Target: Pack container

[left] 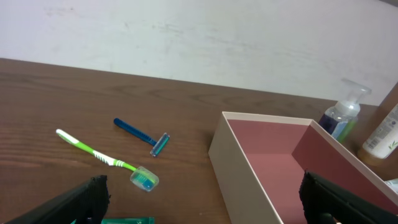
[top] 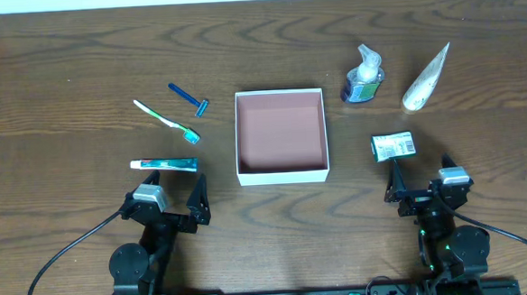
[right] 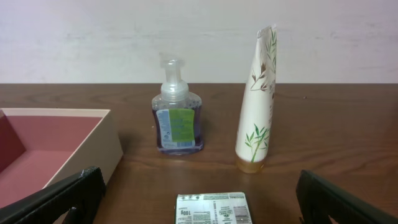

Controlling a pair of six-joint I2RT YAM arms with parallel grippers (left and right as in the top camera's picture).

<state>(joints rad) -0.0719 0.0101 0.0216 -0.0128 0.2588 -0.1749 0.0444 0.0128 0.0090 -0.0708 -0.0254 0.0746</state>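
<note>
Next, I move my right gripper past the small soap pack to the pump bottle and close it on the bottle's pump top (top: pixel 368 65) (right: pixel 173 79).
The container (top: pixel 282 171) is a square white-walled box with a pink-brown inside, empty, at the table's middle; it also shows in the left wrist view (left: pixel 249 174) and the right wrist view (right: pixel 93 143). My left gripper (top: pixel 172 192) is open and empty near the front edge, just in front of a green toothpaste tube (top: pixel 163 164). A green toothbrush (top: pixel 166 121) and a blue razor (top: pixel 189 99) lie further left of the container. My right gripper (top: pixel 420 177) is open and empty in front of a small soap pack (top: pixel 393 145). A pump bottle (top: pixel 364 77) and a white tube (top: pixel 425 78) stand at the back right.
The dark wooden table (top: pixel 61 86) ends at a white wall along the far edge. Black cables run from both arm bases at the front.
</note>
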